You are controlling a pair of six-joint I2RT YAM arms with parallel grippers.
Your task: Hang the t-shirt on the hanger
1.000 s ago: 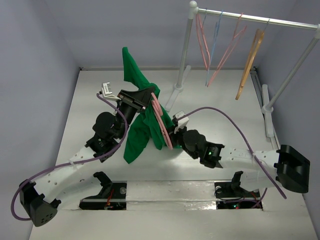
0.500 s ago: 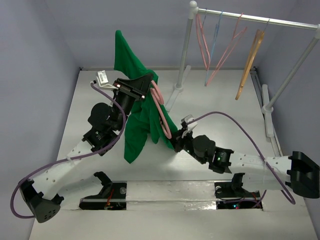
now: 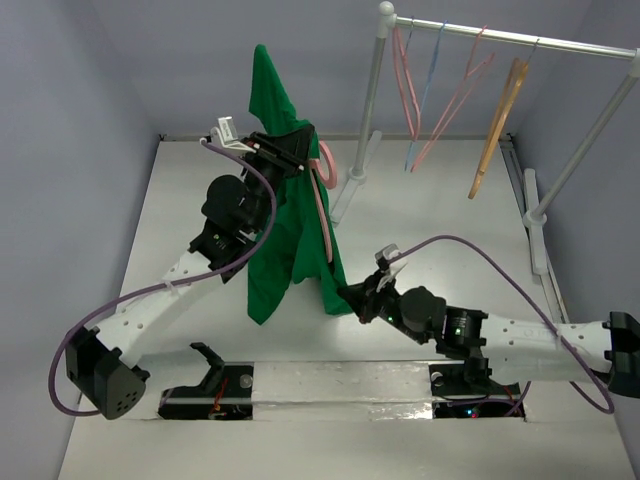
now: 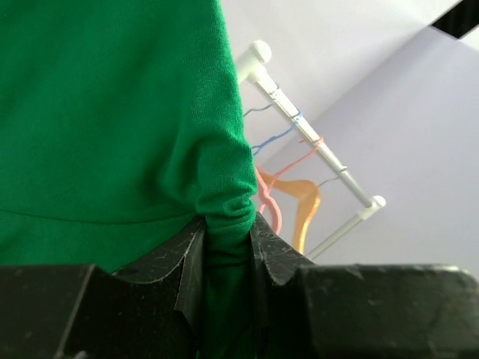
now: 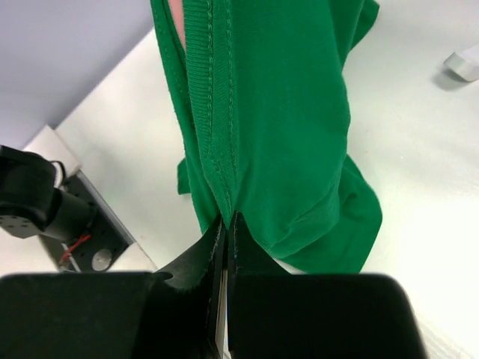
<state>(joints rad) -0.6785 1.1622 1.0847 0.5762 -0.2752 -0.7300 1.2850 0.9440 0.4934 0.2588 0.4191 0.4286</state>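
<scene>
The shirt is taut, with my right gripper below the hanger's lower end, so I need to lower my left gripper and retake the stitched edge closer to the hanger (image 3: 335,270).
The green t-shirt (image 3: 285,235) hangs stretched in the air between my two grippers. My left gripper (image 3: 288,150) is shut on its bunched upper part, seen close in the left wrist view (image 4: 224,217). My right gripper (image 3: 350,297) is shut on a stitched edge low on the shirt, seen in the right wrist view (image 5: 227,217). The salmon-pink hanger (image 3: 324,190) sits along the shirt's right side. One rounded end of it pokes out by the left gripper, and the rest of it is mostly hidden by cloth. The shirt fills only part of both wrist views (image 4: 105,112) (image 5: 284,112).
A white clothes rack (image 3: 500,35) stands at the back right with thin pink and blue hangers (image 3: 425,95) and an orange wooden hanger (image 3: 497,115). Its near post (image 3: 368,110) and foot (image 3: 350,185) stand just right of the shirt. Grey walls close in the left and back.
My left gripper has lifted the shirt's top higher and farther back. My right gripper has moved down toward the near edge, still on the shirt's edge, so the shirt hangs longer.
</scene>
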